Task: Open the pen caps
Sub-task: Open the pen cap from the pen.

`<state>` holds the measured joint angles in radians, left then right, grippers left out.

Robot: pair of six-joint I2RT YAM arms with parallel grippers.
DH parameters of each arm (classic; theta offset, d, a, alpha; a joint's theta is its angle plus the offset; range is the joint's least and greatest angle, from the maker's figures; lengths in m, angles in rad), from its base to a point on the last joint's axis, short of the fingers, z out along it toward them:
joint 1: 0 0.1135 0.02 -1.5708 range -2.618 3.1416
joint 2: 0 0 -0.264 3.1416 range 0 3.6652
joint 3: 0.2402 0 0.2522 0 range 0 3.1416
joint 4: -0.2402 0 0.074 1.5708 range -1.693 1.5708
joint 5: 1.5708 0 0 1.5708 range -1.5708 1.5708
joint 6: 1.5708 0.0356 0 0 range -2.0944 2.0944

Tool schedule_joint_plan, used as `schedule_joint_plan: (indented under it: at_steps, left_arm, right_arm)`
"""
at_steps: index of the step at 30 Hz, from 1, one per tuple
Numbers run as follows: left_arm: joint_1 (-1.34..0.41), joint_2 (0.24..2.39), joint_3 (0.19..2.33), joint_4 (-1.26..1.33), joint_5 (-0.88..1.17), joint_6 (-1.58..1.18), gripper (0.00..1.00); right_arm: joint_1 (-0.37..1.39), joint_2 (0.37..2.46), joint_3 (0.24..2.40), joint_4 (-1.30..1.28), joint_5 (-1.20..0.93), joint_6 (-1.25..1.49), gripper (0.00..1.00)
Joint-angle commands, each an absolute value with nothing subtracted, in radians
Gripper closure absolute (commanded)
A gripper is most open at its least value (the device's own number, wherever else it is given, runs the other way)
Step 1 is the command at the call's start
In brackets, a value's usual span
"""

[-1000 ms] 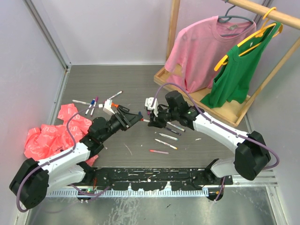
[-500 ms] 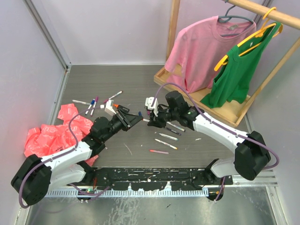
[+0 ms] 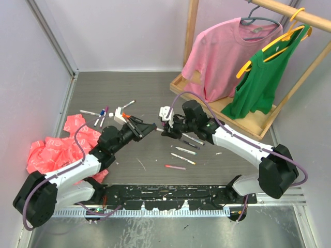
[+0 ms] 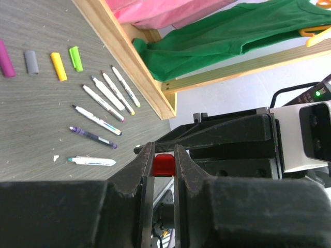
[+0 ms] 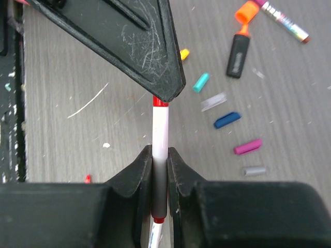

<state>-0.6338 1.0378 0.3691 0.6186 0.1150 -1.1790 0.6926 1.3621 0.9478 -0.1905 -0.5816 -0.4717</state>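
Next, my left gripper releases the red cap, still at the pen barrel's end, on the bare table [image 3: 138, 107] close beside the orange-black marker, toward the rack.
My right gripper [image 5: 160, 153] is shut on the grey and white barrel of a slim pen [image 5: 160, 129], held above the table. My left gripper [image 4: 163, 151] is shut on that pen's red cap [image 4: 164, 165]. In the right wrist view the red cap [image 5: 160, 102] shows just at the barrel's far end, under the left gripper's finger [image 5: 139, 46]. In the top view the left gripper [image 3: 149, 126] and right gripper [image 3: 166, 129] meet tip to tip mid-table. Loose caps lie below: teal [image 5: 200, 82], blue [image 5: 227, 119], pink [image 5: 247, 146], grey [image 5: 254, 170].
Several pens [image 3: 184, 150] lie right of centre, more pens [image 3: 101, 113] at the left with an orange-black marker [image 5: 240, 46]. A crumpled red bag [image 3: 57, 147] lies left. A wooden rack [image 3: 248, 123] with a pink shirt and a green top stands at the right.
Both grippers, now joined on the pen since the left one closed on its cap, have shifted slightly toward the back of the table. Nothing was let go.
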Motion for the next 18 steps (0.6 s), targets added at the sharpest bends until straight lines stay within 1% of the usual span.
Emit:
schedule_joint_plan:
  at_steps: [1,4,8,11,15,18]
  left_arm:
    - [-0.468,1.017,0.480,0.625,0.123,-1.120,1.00]
    - [-0.333,1.030,0.513,0.583,0.224,-1.132,1.00]
    - [-0.223,1.070,0.531,0.583,0.327,-1.160,1.00]
    - [-0.182,1.094,0.537,0.612,0.359,-1.182,1.00]
    - [-0.172,1.123,0.552,0.650,0.373,-1.201,1.00]
    - [-0.170,1.149,0.619,0.508,0.362,-1.070,1.00]
  right_arm:
    - [0.678,1.362,0.957,-0.187,-0.573,-0.451,0.99]
    - [0.665,1.364,0.956,-0.183,-0.572,-0.441,0.99]
    - [0.662,1.369,0.953,-0.174,-0.563,-0.435,0.99]
    - [0.663,1.382,0.953,-0.169,-0.551,-0.430,0.99]
    - [0.662,1.401,0.957,-0.169,-0.545,-0.430,0.99]
    - [0.660,1.402,0.961,-0.166,-0.538,-0.427,0.99]
